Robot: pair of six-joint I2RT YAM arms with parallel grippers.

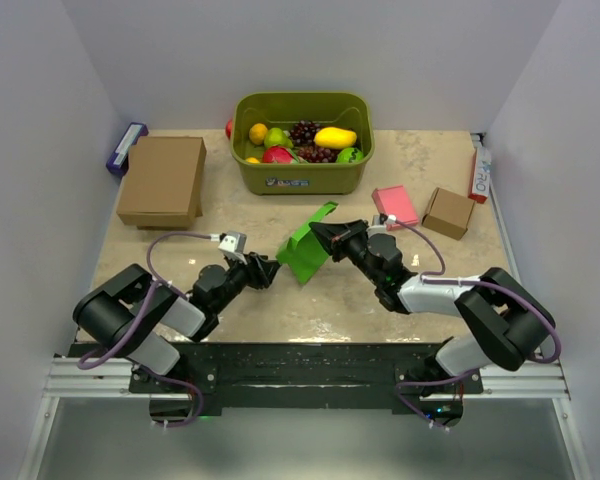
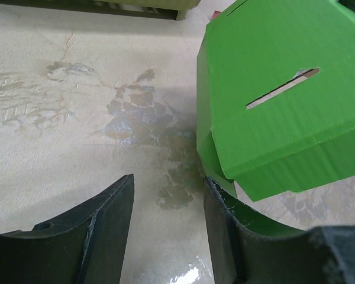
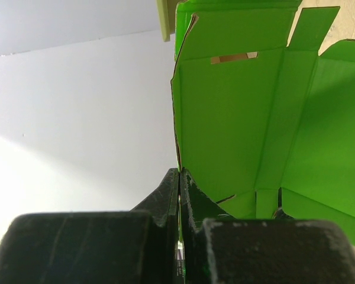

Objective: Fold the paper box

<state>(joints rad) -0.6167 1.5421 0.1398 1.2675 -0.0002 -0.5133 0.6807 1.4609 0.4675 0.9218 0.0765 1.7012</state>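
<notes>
The paper box's lower corner hangs outside the left gripper's open fingers, so the left gripper will move over and pinch the paper box's end flap point(image 2: 284, 148) there before folding.
The bright green paper box point(image 1: 308, 246) is a creased sheet with flaps, held tilted above the table's middle. My right gripper point(image 1: 317, 232) is shut on its edge; in the right wrist view the fingers point(image 3: 179, 177) pinch the sheet's point(image 3: 236, 112) left edge, with a slot near its top. My left gripper point(image 1: 273, 270) is open just left of the box's lower corner. In the left wrist view its jaws point(image 2: 167, 186) stand apart over bare table, and the box point(image 2: 278, 100) with its slot hangs over the right finger, whether touching it I cannot tell.
An olive bin point(image 1: 302, 140) of toy fruit stands at the back. A brown cardboard box point(image 1: 163, 180) lies back left with a purple item point(image 1: 126, 147) beside it. A pink flat box point(image 1: 395, 206), a small brown box point(image 1: 448, 212) and a white-red item point(image 1: 479, 170) lie to the right.
</notes>
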